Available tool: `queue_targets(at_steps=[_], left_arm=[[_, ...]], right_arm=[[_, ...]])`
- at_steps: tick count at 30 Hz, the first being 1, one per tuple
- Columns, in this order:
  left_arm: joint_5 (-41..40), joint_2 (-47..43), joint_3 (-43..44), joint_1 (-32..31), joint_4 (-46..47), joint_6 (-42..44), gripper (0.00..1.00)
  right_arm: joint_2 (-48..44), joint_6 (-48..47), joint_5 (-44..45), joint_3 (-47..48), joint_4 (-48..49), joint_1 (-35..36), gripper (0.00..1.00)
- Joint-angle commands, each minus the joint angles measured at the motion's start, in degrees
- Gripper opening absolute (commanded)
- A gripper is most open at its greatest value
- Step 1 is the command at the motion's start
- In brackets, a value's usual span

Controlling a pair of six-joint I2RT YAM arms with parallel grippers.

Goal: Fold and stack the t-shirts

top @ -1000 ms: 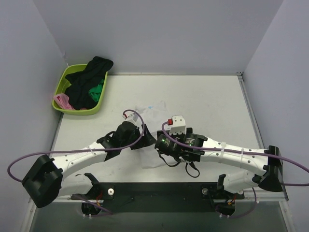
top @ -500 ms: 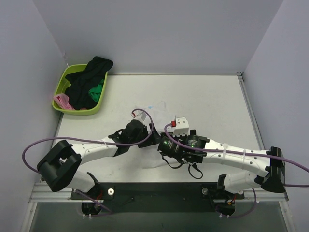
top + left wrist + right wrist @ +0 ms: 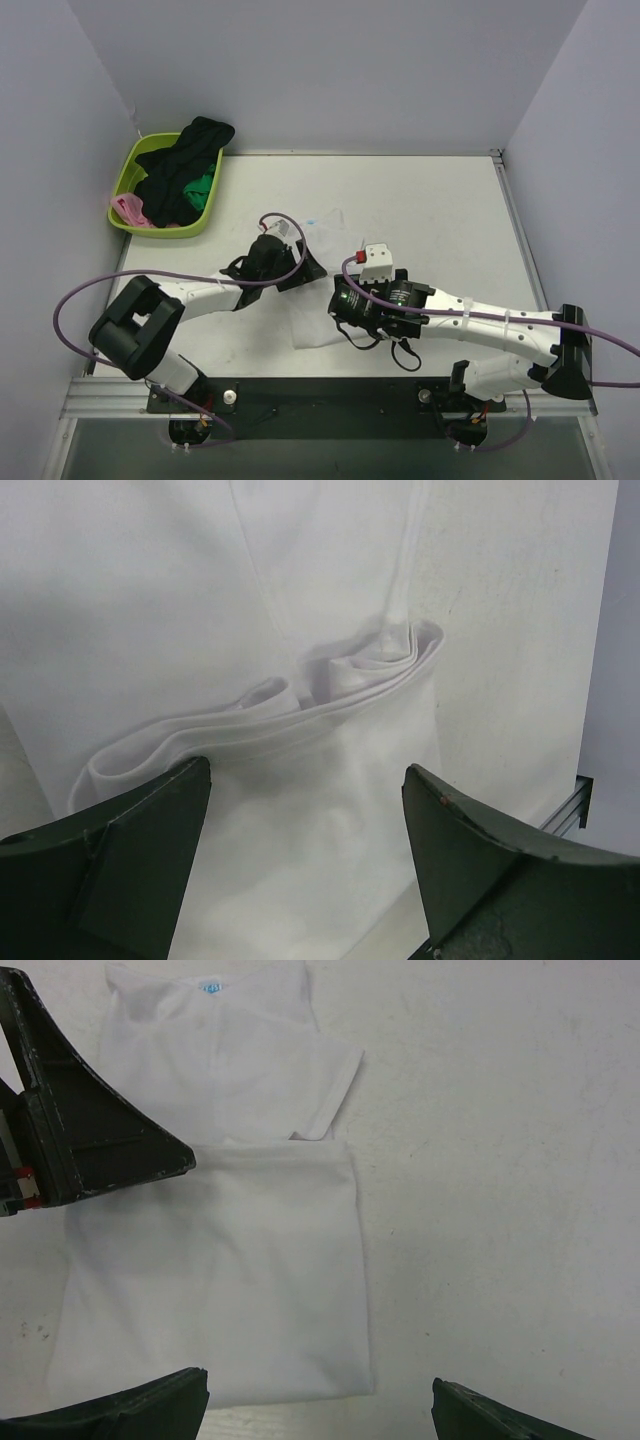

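My right gripper is to close on the large white t-shirt's near corner (image 3: pixel 368 338) (image 3: pixel 368 1390), the one that is farther from my left gripper.
The large white t-shirt (image 3: pixel 312 325) lies flat, with a fold across its middle, on the table between the two arms. In the left wrist view it (image 3: pixel 300 600) fills the frame, with a bunched fold across the middle. My left gripper (image 3: pixel 310 268) is open low over that fold, holding nothing (image 3: pixel 305 870). My right gripper (image 3: pixel 335 303) is open and empty over the shirt's near right edge (image 3: pixel 320 1415). The right wrist view shows the folded shirt (image 3: pixel 215 1280) flat, and a left fingertip (image 3: pixel 90 1130) at its left. Black (image 3: pixel 185 165), green (image 3: pixel 203 187) and pink (image 3: pixel 128 208) t-shirts lie in a basket.
The lime green basket (image 3: pixel 125 180) stands at the table's far left corner against the wall. Purple cables loop from both arms. Walls close the table on the left, back and right. Bare table (image 3: pixel 430 215) lies right of the shirt.
My left gripper has moved away from the arm bases along the shirt, uncovering the shirt's near end. My right gripper has shifted slightly.
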Motion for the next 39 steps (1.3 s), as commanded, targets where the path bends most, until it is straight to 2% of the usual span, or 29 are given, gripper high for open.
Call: queue_targets(at_steps=[1,5,8,14,16,20,25,26,29,32,39], left_arm=[[2.64,2.94,-0.87,1.15,7.81,1.43,0.87],[4.39,5.94,-0.43,1.50,11.07,2.13,0.85],[3.79,2.35,0.62,1.51,9.59,3.18,0.85],[-0.69,-11.88,4.84,-0.60,-9.47,5.29,0.89],[-3.23,-17.75,4.76,-0.96,-17.54,5.12,0.90],[-6.59,-26.82,0.73,-4.11,-29.23,1.71,0.90],[-10.54,-36.14,-5.52,-7.19,-36.73,-3.40,0.88],[-10.72,-37.03,-6.31,-8.33,-38.22,-4.88,0.87],[-10.19,-39.67,-9.56,-9.65,-39.81,-7.53,0.85],[-9.75,-40.72,-10.97,-10.71,-39.91,-9.29,0.83],[-7.82,-38.01,-16.33,-13.08,-33.24,-13.33,0.80]], right_arm=[[1.50,0.82,2.25,-0.24,-2.18,0.12,0.95],[2.11,0.65,1.81,-0.41,-1.74,-0.14,0.95],[0.02,-0.32,0.93,-2.16,0.53,-2.24,0.96],[-9.03,-9.89,-9.87,-14.11,15.28,-14.01,0.98],[-9.31,-13.04,-15.30,-17.36,17.85,-18.65,0.99],[-8.79,-16.58,-25.66,-22.20,26.71,-25.00,0.99],[-8.61,-17.73,-35.09,-27.13,33.40,-29.23,0.99],[-8.70,-17.55,-40.16,-29.05,36.11,-30.80,0.99],[-9.05,-16.59,-48.34,-32.83,41.75,-34.66,0.98],[-9.75,-16.76,-51.88,-34.60,42.99,-37.39,0.98],[-8.96,-15.44,-55.23,-38.29,45.62,-39.51,0.98]])
